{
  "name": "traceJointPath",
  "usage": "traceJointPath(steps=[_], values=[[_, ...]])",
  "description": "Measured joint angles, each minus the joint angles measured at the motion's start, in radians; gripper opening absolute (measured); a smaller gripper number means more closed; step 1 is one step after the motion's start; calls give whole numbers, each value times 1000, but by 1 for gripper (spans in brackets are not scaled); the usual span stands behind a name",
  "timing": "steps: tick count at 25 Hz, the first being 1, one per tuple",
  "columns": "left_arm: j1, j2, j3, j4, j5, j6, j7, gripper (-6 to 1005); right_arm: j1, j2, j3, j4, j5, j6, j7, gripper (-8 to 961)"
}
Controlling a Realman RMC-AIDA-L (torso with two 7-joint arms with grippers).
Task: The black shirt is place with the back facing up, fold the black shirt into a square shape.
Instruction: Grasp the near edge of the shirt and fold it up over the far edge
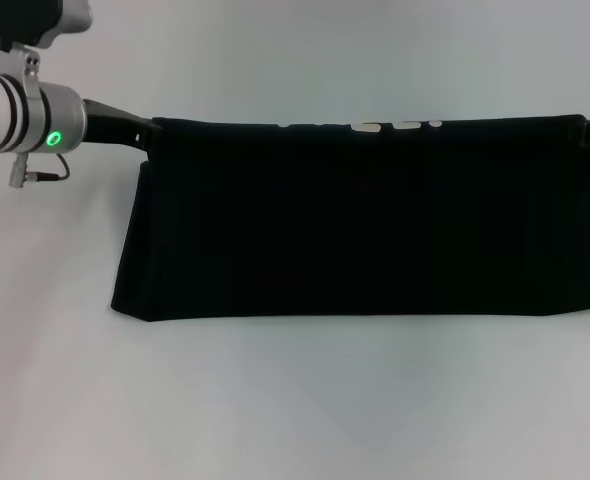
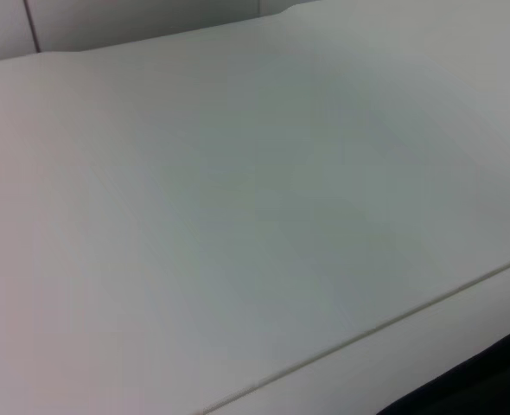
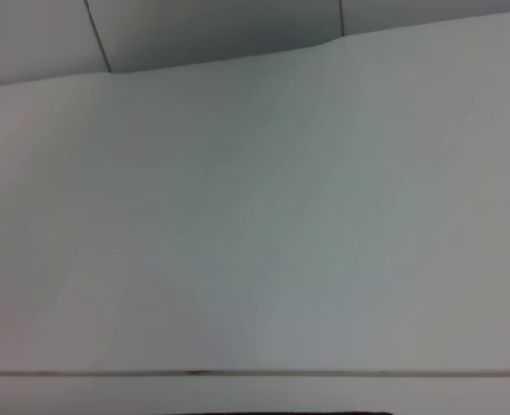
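My left gripper will let go of the black shirt's corner on the table, at the upper end of its slanted side edge (image 1: 148,163).
The black shirt (image 1: 365,230) hangs as a wide folded band in the middle of the head view. Its top edge is stretched taut between my two grippers and its lower edge rests on the white table (image 1: 275,410). A strip of white lettering (image 1: 360,126) shows along the top edge. My left gripper (image 1: 147,130) holds the top left corner. My right gripper (image 1: 587,128) holds the top right corner, with its fingertips buried in cloth. A dark sliver of the shirt (image 2: 488,385) shows in the left wrist view. The right wrist view shows mostly bare table.
The left arm's silver wrist with a green light (image 1: 53,138) sits at the upper left. White table surrounds the shirt in front and behind. A table seam (image 2: 367,333) and the far wall panels (image 3: 212,30) show in the wrist views.
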Motion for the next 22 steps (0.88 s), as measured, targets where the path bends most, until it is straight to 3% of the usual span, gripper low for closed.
traceJointPath(steps=[15,22], values=[[-7,-13,0,-31,-5,-71,15,-1,11,20,-22,4,2,62,-5,41],[-16,-48,0,-23,0,-104,27,-1,13,46,-45,-6,2,74,-6,41]])
